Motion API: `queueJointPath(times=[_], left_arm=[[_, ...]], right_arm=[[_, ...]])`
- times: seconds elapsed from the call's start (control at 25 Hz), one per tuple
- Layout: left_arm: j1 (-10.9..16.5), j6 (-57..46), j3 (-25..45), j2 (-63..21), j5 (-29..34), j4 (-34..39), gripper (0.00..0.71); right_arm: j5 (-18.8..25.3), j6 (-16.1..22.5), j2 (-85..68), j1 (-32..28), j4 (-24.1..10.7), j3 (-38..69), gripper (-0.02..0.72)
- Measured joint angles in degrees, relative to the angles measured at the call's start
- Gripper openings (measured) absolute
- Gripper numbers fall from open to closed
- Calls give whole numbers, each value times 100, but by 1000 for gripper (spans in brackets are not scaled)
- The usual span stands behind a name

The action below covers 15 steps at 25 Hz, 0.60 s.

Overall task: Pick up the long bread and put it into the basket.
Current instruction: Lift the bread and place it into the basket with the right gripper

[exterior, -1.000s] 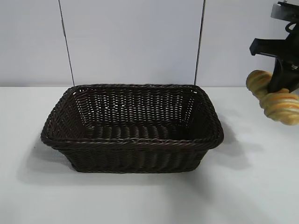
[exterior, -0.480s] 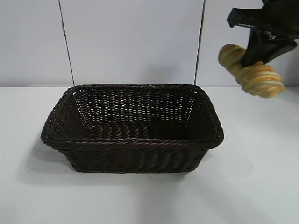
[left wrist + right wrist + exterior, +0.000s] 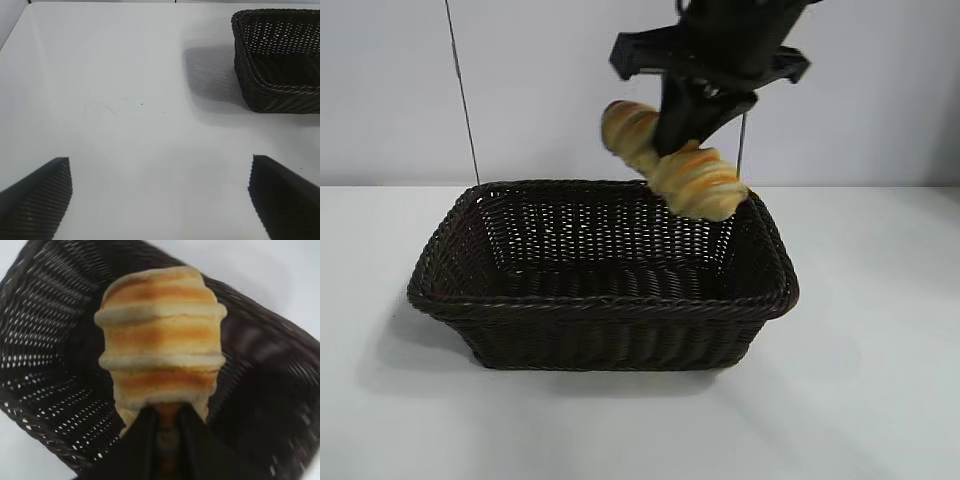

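The robot's right gripper should release the long bread on the basket's bottom, lengthwise [image 3: 582, 289] close behind the front rim.
My right gripper [image 3: 672, 142] is shut on the long bread [image 3: 698, 180], a golden loaf with orange-brown ridges. It holds the loaf tilted in the air above the back right part of the dark brown wicker basket [image 3: 602, 302]. In the right wrist view the long bread [image 3: 162, 340] hangs over the basket's inside [image 3: 45, 365], pinched at its middle by the gripper [image 3: 167, 412]. My left gripper [image 3: 160, 167] is open and empty over the bare white table, off to the side of the basket [image 3: 280, 95].
The white table [image 3: 880, 380] surrounds the basket on all sides. A pale wall with two thin dark vertical lines [image 3: 460, 90] stands behind it.
My right gripper has carried the long bread up and to the left, from beside the basket's right side to above its back right part. The left arm has not moved.
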Motion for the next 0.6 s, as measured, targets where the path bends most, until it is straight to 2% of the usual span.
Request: queueJointPath(times=[0.08,0.2,0.6], left_arm=[[0,0,0,0,0,0,694],[0,0,0,0,0,0,694],[0,0,0,0,0,0,694]], right_arm=[[-62,-472,164,0,-24,-61,83],[-211,-775,361,0,-38,-82,83],[-302,-872,966,0,23,-99,83]])
